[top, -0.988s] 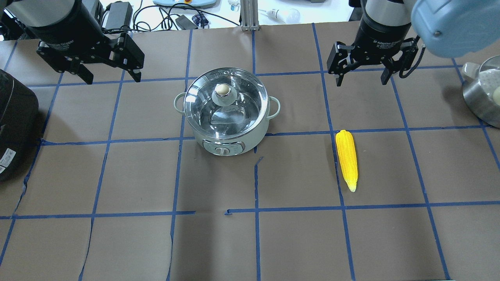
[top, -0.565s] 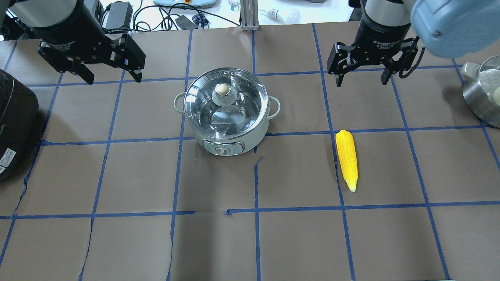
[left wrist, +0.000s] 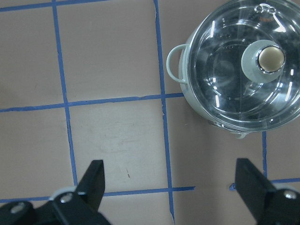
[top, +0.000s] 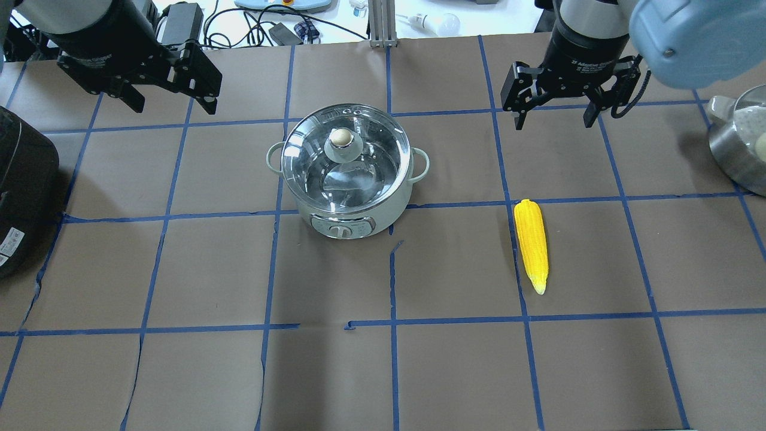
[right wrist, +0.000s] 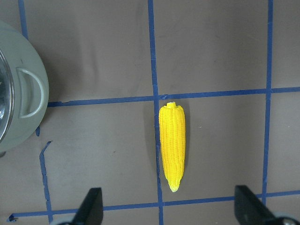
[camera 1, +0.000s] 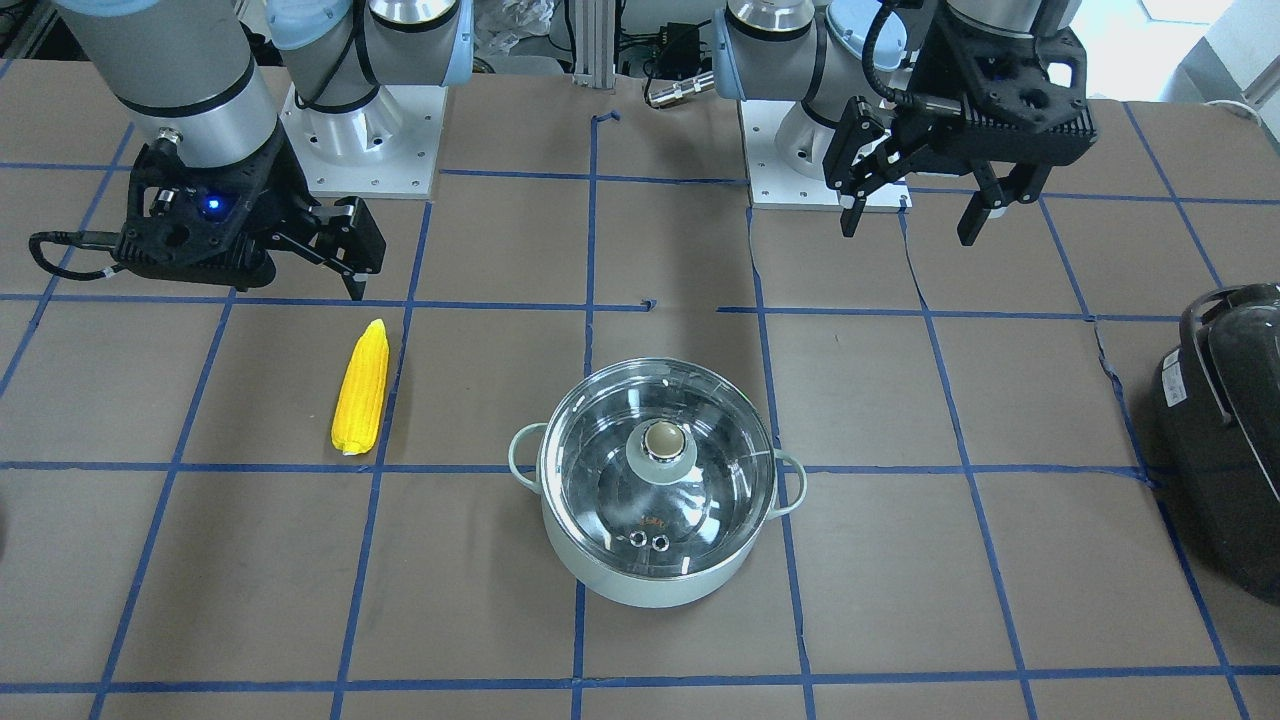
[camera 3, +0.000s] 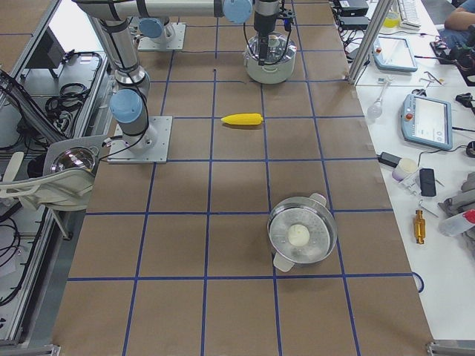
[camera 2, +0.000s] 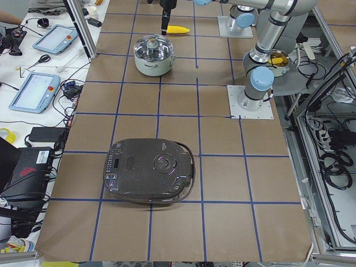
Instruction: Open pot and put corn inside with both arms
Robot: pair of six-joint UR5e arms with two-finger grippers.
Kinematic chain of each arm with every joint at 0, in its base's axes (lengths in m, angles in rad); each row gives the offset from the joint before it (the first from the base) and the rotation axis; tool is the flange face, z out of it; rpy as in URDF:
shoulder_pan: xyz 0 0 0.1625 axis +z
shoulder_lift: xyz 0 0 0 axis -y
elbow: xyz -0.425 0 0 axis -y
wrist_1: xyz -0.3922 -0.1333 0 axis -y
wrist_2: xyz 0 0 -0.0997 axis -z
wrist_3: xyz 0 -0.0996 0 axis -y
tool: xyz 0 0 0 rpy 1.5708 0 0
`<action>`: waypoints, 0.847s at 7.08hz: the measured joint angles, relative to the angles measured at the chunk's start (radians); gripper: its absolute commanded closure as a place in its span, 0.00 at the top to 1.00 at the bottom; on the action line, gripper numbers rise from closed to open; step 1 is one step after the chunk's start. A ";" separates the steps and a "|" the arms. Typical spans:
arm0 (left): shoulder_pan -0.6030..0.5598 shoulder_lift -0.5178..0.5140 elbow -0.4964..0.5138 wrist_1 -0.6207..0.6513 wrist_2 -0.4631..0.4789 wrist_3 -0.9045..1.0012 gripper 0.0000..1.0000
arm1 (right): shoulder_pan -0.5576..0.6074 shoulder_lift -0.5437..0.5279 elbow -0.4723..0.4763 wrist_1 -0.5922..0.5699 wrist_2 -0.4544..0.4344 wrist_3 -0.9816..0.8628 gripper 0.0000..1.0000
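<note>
I should move my left gripper to the glass lid's knob (camera 1: 663, 440) (left wrist: 271, 59) next and close it there, because the pot needs to be opened for the corn.
The mint-white pot (top: 347, 203) stands near the table's middle with its glass lid (top: 365, 173) on, knob (top: 342, 139) on top. It also shows in the front view (camera 1: 655, 580) and the left wrist view (left wrist: 187, 89). The yellow corn (top: 531, 244) lies flat to the pot's right, apart from it, and shows in the right wrist view (right wrist: 171, 145) and the front view (camera 1: 361, 386). My left gripper (top: 173, 106) is open and empty, in the air to the far left of the pot. My right gripper (top: 554, 124) is open and empty, beyond the corn's thick end.
A large black appliance (top: 24, 191) sits at the table's left edge. A steel pot without a lid (top: 739, 143) sits at the right edge. Cables and devices lie beyond the table's far edge. Blue tape lines grid the brown tabletop (top: 455, 371).
My left gripper has shifted a little toward the top of the overhead view, away from the pot. The right gripper, the pot and the corn have stayed put.
</note>
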 measured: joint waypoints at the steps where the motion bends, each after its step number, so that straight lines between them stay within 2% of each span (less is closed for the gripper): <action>1: 0.000 -0.001 0.000 0.006 -0.004 0.000 1.00 | 0.001 0.000 0.001 -0.001 0.001 -0.001 1.00; 6: 0.000 0.003 -0.003 -0.008 -0.005 -0.011 1.00 | 0.001 0.002 0.000 -0.003 0.002 -0.002 1.00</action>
